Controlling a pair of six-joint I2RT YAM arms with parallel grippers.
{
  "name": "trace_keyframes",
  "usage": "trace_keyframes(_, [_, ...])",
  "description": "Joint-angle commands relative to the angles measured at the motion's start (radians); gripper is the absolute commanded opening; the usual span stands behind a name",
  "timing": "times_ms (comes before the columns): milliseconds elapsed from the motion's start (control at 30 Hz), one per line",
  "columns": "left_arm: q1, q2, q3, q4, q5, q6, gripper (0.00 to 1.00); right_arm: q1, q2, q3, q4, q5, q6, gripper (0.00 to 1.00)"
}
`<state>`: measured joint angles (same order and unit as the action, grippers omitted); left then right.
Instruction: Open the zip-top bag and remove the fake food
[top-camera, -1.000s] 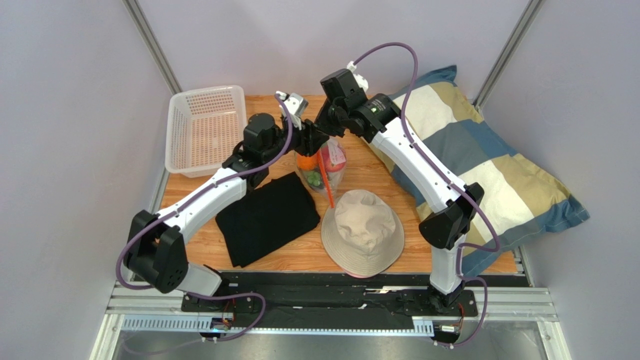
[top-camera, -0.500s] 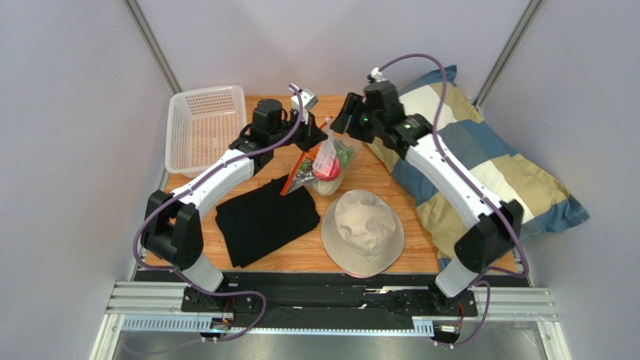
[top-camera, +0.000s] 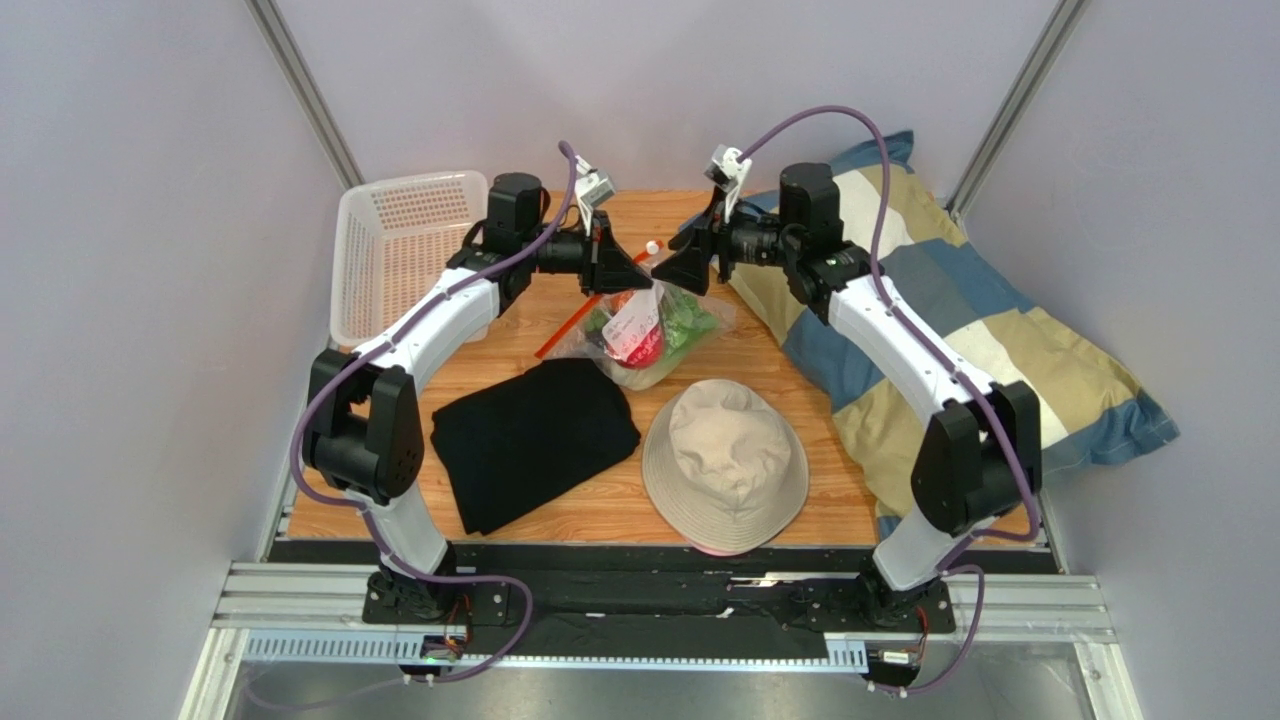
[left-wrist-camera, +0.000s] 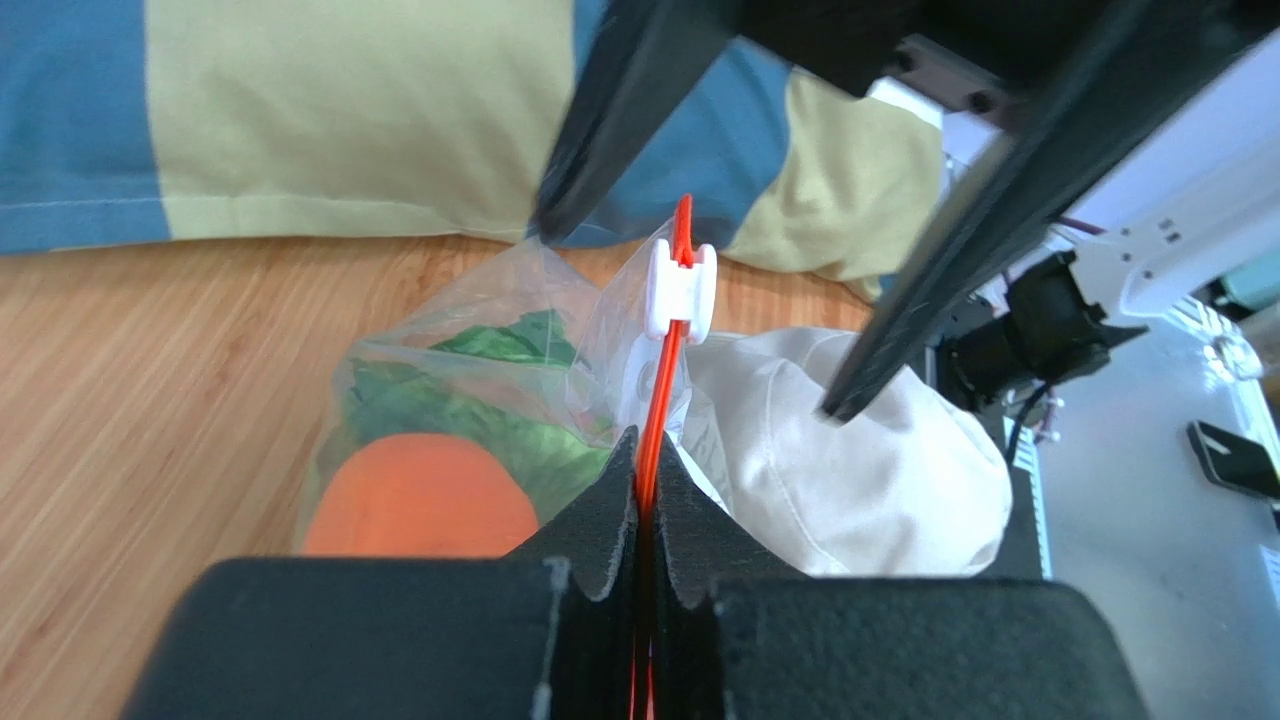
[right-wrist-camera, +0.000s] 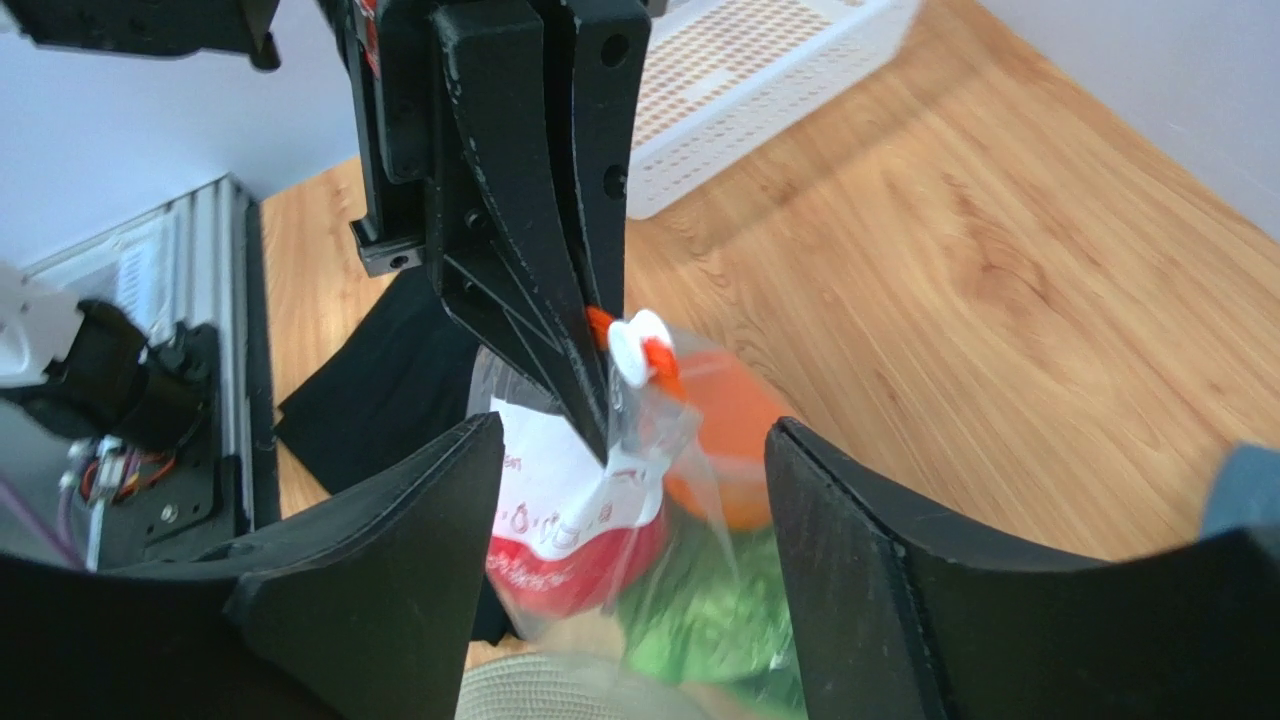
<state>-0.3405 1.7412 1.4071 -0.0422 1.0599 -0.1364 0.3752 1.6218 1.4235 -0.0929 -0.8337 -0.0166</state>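
I need to take the slider (left-wrist-camera: 681, 293) with my left gripper while my right gripper steadies the bag's corner, because my left gripper pinches the bag's zip in the white slider's way.
The zip-top bag (top-camera: 649, 323) hangs over the table's far middle, clear, with a white label (right-wrist-camera: 579, 488). My left gripper (top-camera: 612, 267) is shut on its orange-red zip strip (left-wrist-camera: 661, 393), just below the white slider (left-wrist-camera: 673, 285). Inside the bag lies the fake food: an orange fruit (left-wrist-camera: 421, 507), a green cabbage (left-wrist-camera: 451, 398) and a red apple (right-wrist-camera: 586, 567). My right gripper (top-camera: 679, 267) faces the left one from the right. It is open, and its fingers (right-wrist-camera: 902, 578) stand on either side of the bag's top corner without touching it.
A white mesh basket (top-camera: 406, 258) stands at the back left. A black cloth (top-camera: 534, 435) and a beige bucket hat (top-camera: 726, 465) lie in front of the bag. A striped pillow (top-camera: 962, 353) fills the right side.
My left gripper shut on the zip strip and sank a little. My right gripper opened, drew back to the right and now faces the left one.
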Motion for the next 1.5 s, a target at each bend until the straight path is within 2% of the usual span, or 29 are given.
trace_keyframes(0, [-0.005,-0.025,0.058,0.034,0.120,0.014,0.00,-0.006,0.061,0.086,0.075,-0.197,-0.060,0.64])
trace_keyframes(167, [-0.005,-0.031,0.058,0.022,0.124,0.018,0.00,-0.007,0.084,0.092,0.076,-0.216,-0.060,0.59])
trace_keyframes(233, [-0.006,-0.031,0.055,0.025,0.133,0.014,0.00,-0.006,0.095,0.094,0.084,-0.225,-0.046,0.51])
trace_keyframes(267, [-0.008,-0.037,0.047,0.028,0.138,0.012,0.00,-0.005,0.095,0.092,0.085,-0.219,-0.040,0.46])
trace_keyframes(300, [-0.008,-0.039,0.043,0.028,0.140,0.014,0.00,-0.005,0.096,0.091,0.084,-0.217,-0.040,0.29])
trace_keyframes(367, [-0.008,-0.046,0.032,0.030,0.135,0.015,0.00,-0.005,0.102,0.089,0.084,-0.212,-0.052,0.06])
trace_keyframes(400, [-0.008,-0.052,0.029,0.027,0.129,0.018,0.00,-0.005,0.102,0.097,0.068,-0.211,-0.065,0.00])
trace_keyframes(500, [-0.008,-0.084,0.000,0.036,0.109,0.015,0.02,-0.005,0.099,0.095,0.029,-0.206,-0.095,0.00])
trace_keyframes(567, [-0.008,-0.107,-0.017,0.076,0.092,-0.014,0.36,-0.005,0.090,0.086,0.022,-0.203,-0.105,0.00])
trace_keyframes(600, [-0.008,-0.117,-0.025,0.085,0.080,-0.019,0.48,-0.005,0.087,0.078,0.022,-0.202,-0.105,0.00])
trace_keyframes(633, [-0.008,-0.137,-0.051,0.135,0.054,-0.047,0.65,-0.005,0.085,0.077,0.024,-0.203,-0.105,0.00])
trace_keyframes(667, [-0.008,-0.144,-0.063,0.165,0.043,-0.064,0.74,-0.005,0.081,0.075,0.016,-0.205,-0.111,0.00])
trace_keyframes(767, [-0.008,-0.146,-0.068,0.243,0.035,-0.120,0.73,-0.006,0.079,0.074,0.007,-0.215,-0.112,0.00])
trace_keyframes(900, [-0.008,-0.111,-0.037,0.266,0.029,-0.169,0.60,-0.005,0.081,0.075,0.002,-0.243,-0.115,0.00])
trace_keyframes(1000, [-0.008,-0.080,-0.016,0.283,0.032,-0.192,0.55,-0.002,0.082,0.080,0.004,-0.262,-0.118,0.00])
trace_keyframes(1233, [-0.008,-0.032,0.033,0.287,0.060,-0.213,0.58,-0.001,0.082,0.080,-0.002,-0.303,-0.129,0.00])
trace_keyframes(1333, [-0.008,-0.011,0.050,0.294,0.086,-0.229,0.43,0.001,0.085,0.083,-0.002,-0.314,-0.131,0.00])
trace_keyframes(1367, [-0.008,-0.006,0.050,0.301,0.092,-0.232,0.32,0.002,0.085,0.084,-0.002,-0.314,-0.132,0.00])
trace_keyframes(1467, [-0.008,-0.006,0.038,0.323,0.104,-0.247,0.26,0.002,0.087,0.087,-0.002,-0.315,-0.134,0.00])
